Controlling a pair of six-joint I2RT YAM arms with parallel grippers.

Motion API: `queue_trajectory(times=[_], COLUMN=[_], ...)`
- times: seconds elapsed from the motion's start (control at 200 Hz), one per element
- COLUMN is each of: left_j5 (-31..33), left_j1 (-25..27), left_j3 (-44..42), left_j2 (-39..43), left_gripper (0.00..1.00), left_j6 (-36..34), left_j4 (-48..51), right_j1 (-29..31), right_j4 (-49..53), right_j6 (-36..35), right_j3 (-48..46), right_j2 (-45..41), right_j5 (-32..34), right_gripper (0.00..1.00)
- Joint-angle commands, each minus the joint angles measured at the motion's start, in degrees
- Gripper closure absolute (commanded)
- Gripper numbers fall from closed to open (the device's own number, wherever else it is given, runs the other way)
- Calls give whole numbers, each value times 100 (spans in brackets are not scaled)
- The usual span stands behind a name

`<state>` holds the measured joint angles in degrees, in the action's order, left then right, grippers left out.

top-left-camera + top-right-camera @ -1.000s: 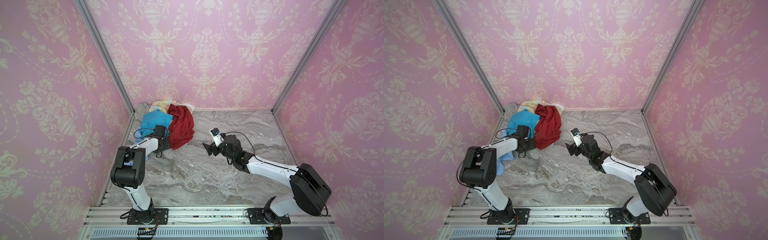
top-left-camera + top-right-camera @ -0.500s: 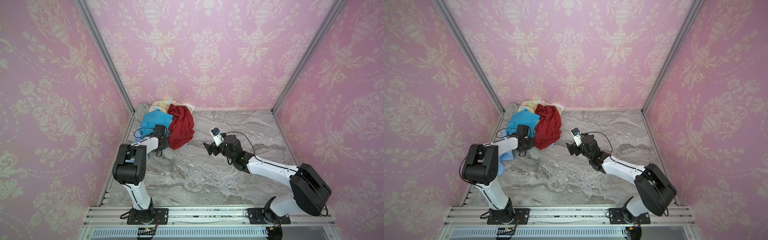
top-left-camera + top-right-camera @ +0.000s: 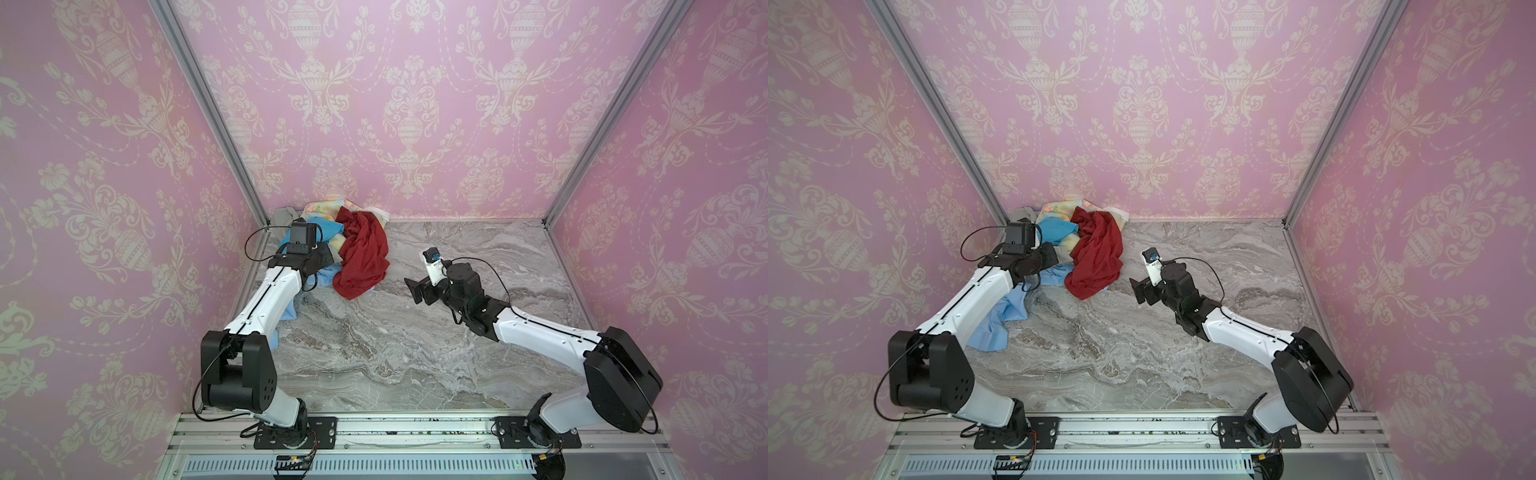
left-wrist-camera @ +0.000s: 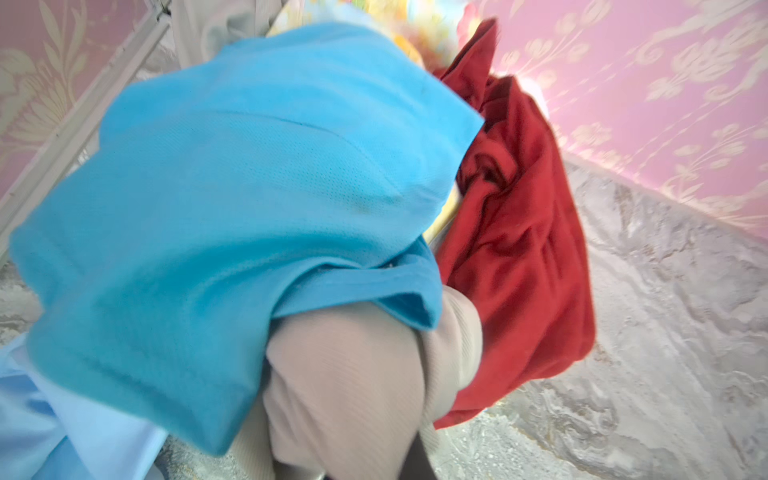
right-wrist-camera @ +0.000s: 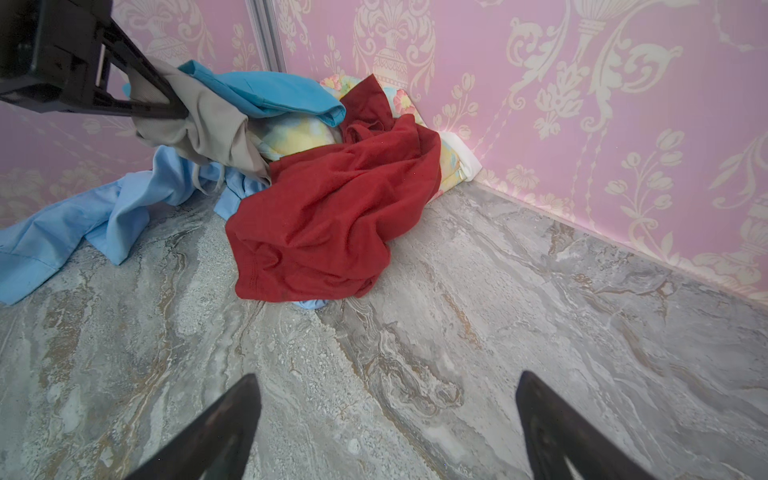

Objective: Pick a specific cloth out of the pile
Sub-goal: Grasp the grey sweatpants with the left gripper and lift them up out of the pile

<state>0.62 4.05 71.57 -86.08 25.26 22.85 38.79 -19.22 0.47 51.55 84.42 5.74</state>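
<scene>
Next, I move my right gripper to the grey cloth's hanging part (image 3: 333,257) (image 5: 246,153), under my left gripper and next to the dark red cloth, and close it there.
The pile (image 3: 349,245) lies in the back left corner: a dark red cloth (image 5: 332,216), a turquoise one (image 4: 249,187), a floral one (image 5: 299,133) and a pale blue one (image 3: 1000,320). The cloth (image 5: 216,129), plain light grey, comes out from under the turquoise one. My left gripper (image 5: 178,112) is shut on a bunched fold of it, well above the table. In the left wrist view the grey cloth (image 4: 353,386) fills the space at the jaws and hides them. My right gripper (image 5: 386,378) hovers open over bare table to the right of the pile, holding nothing.
The marble table (image 3: 395,353) is boxed in by pink patterned walls on three sides. A metal corner post (image 3: 216,112) rises just behind the pile. More grey fabric (image 3: 286,216) shows in the corner itself.
The left gripper's jaws have closed on the grey cloth at the pile's near edge. The left arm has risen; the right has barely moved.
</scene>
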Motion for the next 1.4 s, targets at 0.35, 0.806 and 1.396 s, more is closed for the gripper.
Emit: queue_trajectory(times=[0.35, 0.806, 1.396], left_j5=[-448, -829, -1218], left_j1=[-58, -133, 226], left_j3=[1457, 2984, 4476], left_j2=[415, 63, 119], left_gripper=[100, 100, 100], left_j6=[480, 603, 696], left_j4=[87, 81, 79], right_j1=[27, 29, 409], right_j4=[305, 229, -621], right_j6=[339, 363, 218], right_j3=[755, 1085, 2508], right_j2=[232, 482, 1918], right_j5=[-334, -584, -1207], right_gripper=[3, 3, 3])
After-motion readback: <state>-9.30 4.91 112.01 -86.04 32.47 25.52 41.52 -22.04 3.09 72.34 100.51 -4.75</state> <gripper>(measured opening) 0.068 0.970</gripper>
